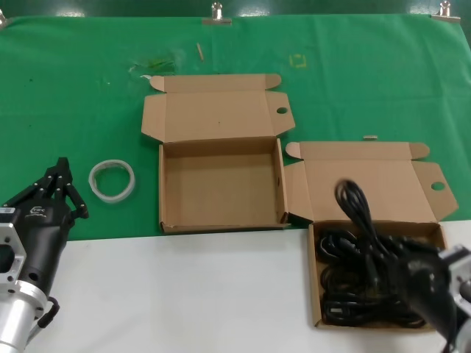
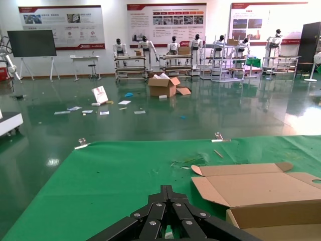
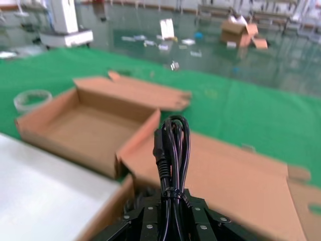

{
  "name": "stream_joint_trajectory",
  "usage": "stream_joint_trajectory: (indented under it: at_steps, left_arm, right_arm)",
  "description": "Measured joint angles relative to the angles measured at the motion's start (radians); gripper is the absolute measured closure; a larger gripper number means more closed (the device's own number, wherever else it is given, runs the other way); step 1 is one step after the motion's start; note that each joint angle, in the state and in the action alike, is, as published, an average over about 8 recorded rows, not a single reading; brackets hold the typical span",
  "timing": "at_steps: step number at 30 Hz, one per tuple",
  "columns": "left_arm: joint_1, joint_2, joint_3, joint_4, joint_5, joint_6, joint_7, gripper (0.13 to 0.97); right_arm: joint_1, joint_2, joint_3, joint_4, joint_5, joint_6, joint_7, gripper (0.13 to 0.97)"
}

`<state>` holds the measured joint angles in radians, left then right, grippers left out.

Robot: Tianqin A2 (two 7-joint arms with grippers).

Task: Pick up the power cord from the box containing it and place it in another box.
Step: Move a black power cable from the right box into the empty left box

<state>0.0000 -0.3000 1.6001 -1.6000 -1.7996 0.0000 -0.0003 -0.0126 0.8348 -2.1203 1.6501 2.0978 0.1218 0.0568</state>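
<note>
My right gripper should release the power cord, now held tilted above the box containing it, on the middle of the empty box's bottom (image 1: 212,190) (image 3: 89,125).
My right gripper (image 1: 394,266) is shut on a power cord (image 1: 357,209), a black bundled loop, and holds it tilted up above the box it (image 1: 313,294) was lifted out of, the one with broad wing flaps. More black cords (image 1: 342,298) lie in that box. In the right wrist view the cord (image 3: 173,143) sticks out from my gripper (image 3: 173,195) over that box's lid (image 3: 235,175). The other box (image 1: 221,220), with narrow lid wings, stands open and empty to its left and also shows in the right wrist view (image 3: 85,125). My left gripper (image 1: 62,163) is shut and parked at the lower left.
A white tape ring (image 1: 112,179) lies on the green cloth (image 1: 73,88) between my left gripper and the empty box. The left wrist view shows my shut left gripper (image 2: 167,189) and the empty box's lid (image 2: 261,188). White table surface (image 1: 184,294) lies in front.
</note>
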Motion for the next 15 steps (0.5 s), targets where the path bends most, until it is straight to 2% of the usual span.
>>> stream_joint_trajectory:
  at_steps: [8,11,15]
  left_arm:
    - [0.000,0.000,0.000,0.000,0.000,0.000,0.000,0.957]
    - [0.000,0.000,0.000,0.000,0.000,0.000,0.000,0.957]
    - [0.000,0.000,0.000,0.000,0.000,0.000,0.000,0.957]
  right_arm:
    - [0.195,0.004,-0.135,0.087,0.076,0.034,-0.098,0.885]
    - [0.306,-0.043,-0.202,0.056,0.096,0.024,-0.147,0.885]
    - [0.477,-0.152,-0.308,-0.064,0.113,0.002,-0.229,0.885]
